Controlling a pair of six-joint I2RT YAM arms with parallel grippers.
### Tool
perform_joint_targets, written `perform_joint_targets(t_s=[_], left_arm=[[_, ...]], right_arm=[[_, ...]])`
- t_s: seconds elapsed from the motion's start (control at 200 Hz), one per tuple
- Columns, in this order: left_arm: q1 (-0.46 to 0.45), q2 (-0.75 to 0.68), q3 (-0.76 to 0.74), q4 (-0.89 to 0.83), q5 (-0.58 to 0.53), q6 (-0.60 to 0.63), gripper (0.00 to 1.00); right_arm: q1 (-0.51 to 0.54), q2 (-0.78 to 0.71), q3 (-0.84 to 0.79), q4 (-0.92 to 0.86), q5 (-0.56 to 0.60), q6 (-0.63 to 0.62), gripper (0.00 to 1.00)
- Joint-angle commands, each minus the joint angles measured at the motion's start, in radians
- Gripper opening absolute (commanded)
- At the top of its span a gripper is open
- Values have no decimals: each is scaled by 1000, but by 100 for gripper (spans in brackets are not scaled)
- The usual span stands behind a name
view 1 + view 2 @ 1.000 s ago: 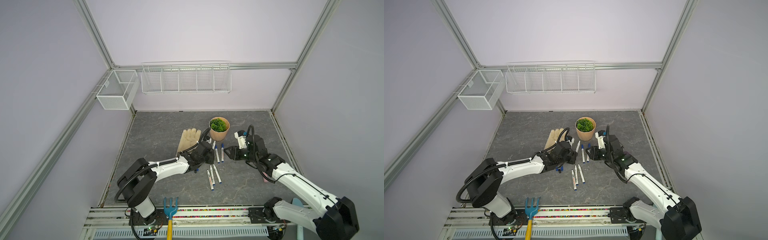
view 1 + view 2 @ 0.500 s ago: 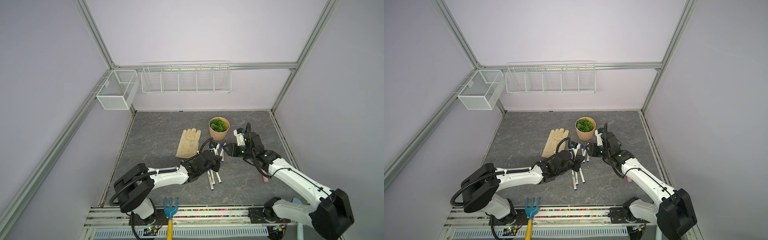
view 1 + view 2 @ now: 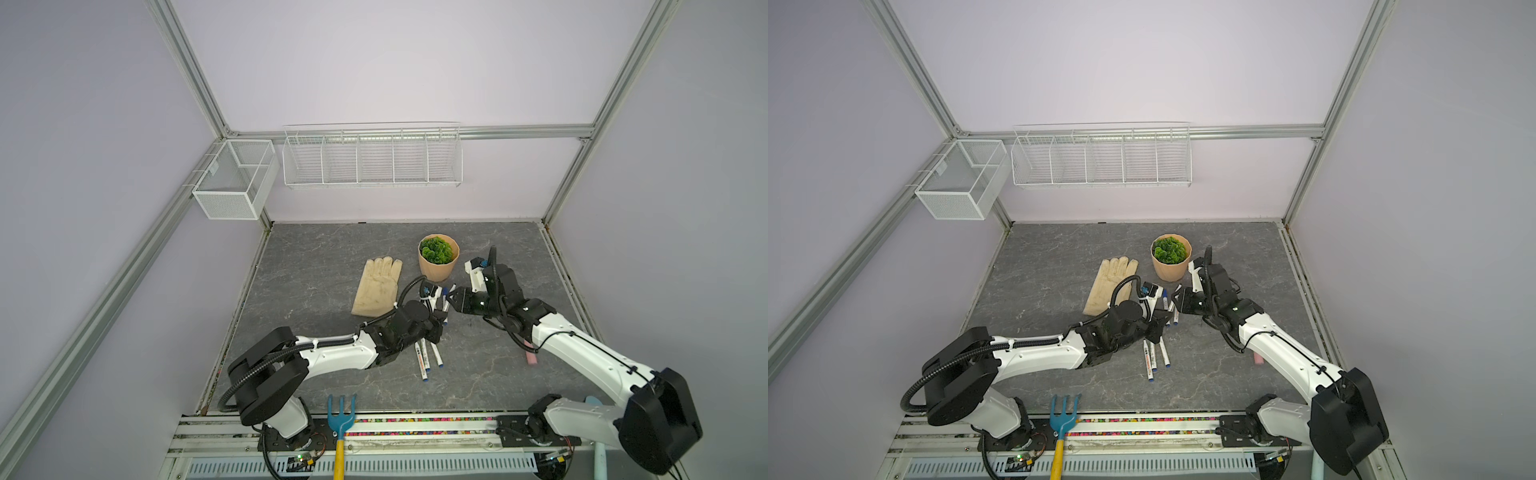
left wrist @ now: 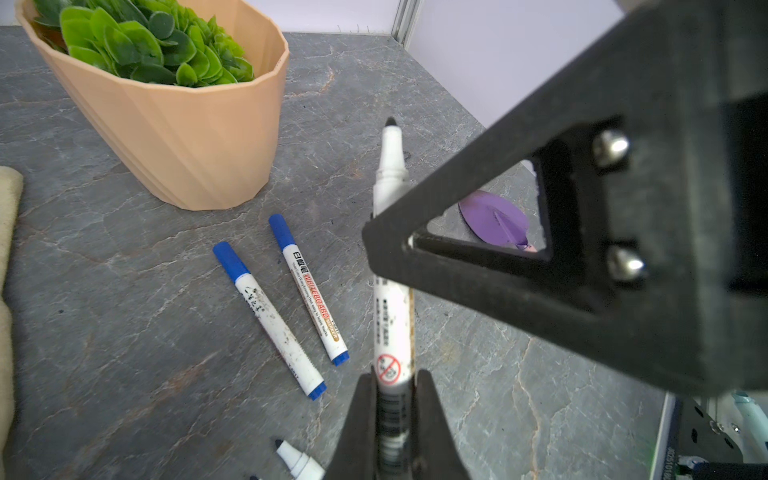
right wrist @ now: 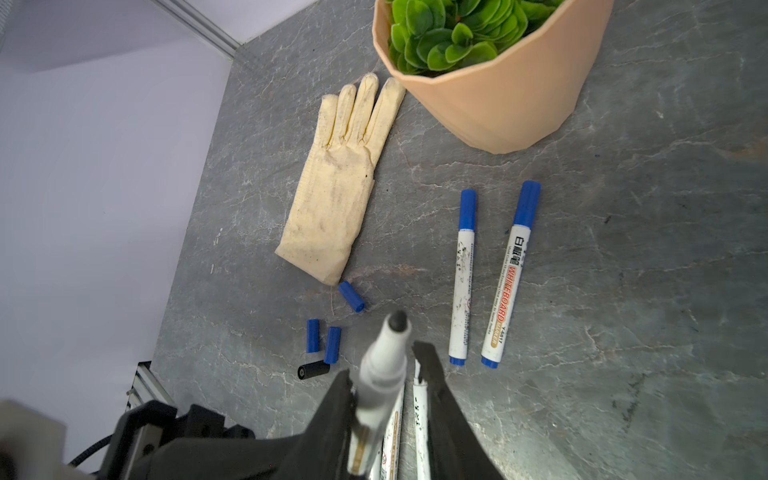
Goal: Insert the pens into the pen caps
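Observation:
My left gripper is holding the white pen near its back end, so next my right gripper steadies it while my left gripper takes it nearer the pen's tip point(image 4: 392, 308).
An uncapped white pen point(image 4: 390, 324) with a black tip is held above the table, my left gripper point(image 4: 392, 386) shut on its barrel. My right gripper point(image 5: 384, 363) stands open around that pen's point(image 5: 380, 378) front end, which lies against one finger with a gap to the other. In both top views the left gripper point(image 3: 435, 326) and right gripper point(image 3: 452, 301) meet mid-table. Three blue pen caps point(image 5: 351, 296) and one black cap point(image 5: 311, 370) lie loose near the glove. Two blue-capped pens point(image 5: 463, 278) lie beside the pot. More uncapped pens point(image 3: 426, 357) lie below the held one.
A tan pot point(image 3: 438, 266) with a green plant stands just behind the grippers. A cream glove point(image 3: 376, 286) lies to its left. A blue garden fork point(image 3: 340, 415) sits at the front rail, a small pink piece point(image 3: 531, 357) under the right arm. Wire baskets point(image 3: 372, 158) hang on the walls.
My left gripper has carried the pen rightwards to the right gripper. The right gripper has come in over the pen's front end and its jaws have narrowed round it.

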Motion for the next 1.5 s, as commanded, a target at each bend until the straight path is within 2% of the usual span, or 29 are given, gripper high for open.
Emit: perform_joint_targets(t_s=[0.0, 0.24, 0.61, 0.675, 0.725, 0.845, 1.494], left_arm=[[-7, -13, -12, 45, 24, 32, 0], [-7, 1, -16, 71, 30, 33, 0], [-7, 18, 3, 55, 7, 20, 0], [-7, 19, 8, 48, 5, 19, 4], [-6, 21, 9, 42, 3, 17, 15], [-7, 24, 17, 32, 2, 15, 26], [-7, 35, 39, 0, -5, 15, 30]], right_arm=[[2, 10, -25, 46, -18, 22, 24], [1, -14, -42, 51, -44, 33, 6], [0, -75, -70, 53, -21, 37, 6], [-1, -75, -70, 56, -25, 39, 6], [0, -76, -70, 60, -32, 41, 6], [-2, -75, -67, 67, -42, 46, 6], [-4, -89, -73, 79, -55, 53, 6]])
